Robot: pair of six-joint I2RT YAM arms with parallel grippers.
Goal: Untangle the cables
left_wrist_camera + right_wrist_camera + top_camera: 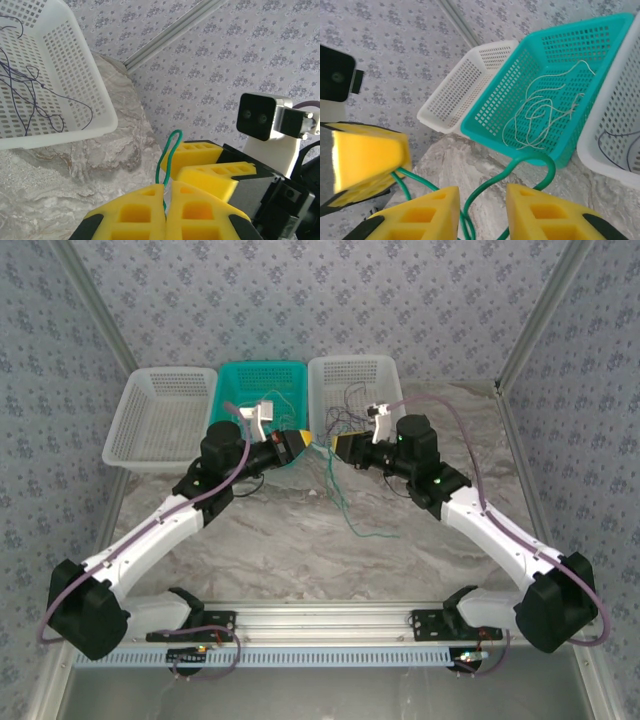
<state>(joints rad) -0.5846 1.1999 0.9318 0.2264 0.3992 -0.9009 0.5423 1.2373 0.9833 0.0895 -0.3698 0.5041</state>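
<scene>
The green cable's loop runs loose in my open right fingers; next I close on that loop point(489, 184) before drawing away from my left gripper.
My left gripper point(165, 192) is shut on the green cable point(167, 150), which loops up out of its yellow pads. In the top view the left gripper point(303, 439) and right gripper point(335, 447) meet tip to tip in front of the baskets, and the green cable point(345, 512) hangs from them onto the table. My right gripper point(482, 210) stands open, with a loop of the green cable point(520, 162) running loosely between its fingers. A pale whitish cable point(540, 115) lies coiled in the teal basket point(485, 132). A dark cable point(35, 95) lies in the right white basket point(95, 100).
Three baskets stand in a row at the back: a white one point(165, 375) on the left, the teal one point(262, 367) in the middle, another white one point(350, 364) on the right. Marble tabletop point(300, 550) stretches in front; patterned walls close in both sides.
</scene>
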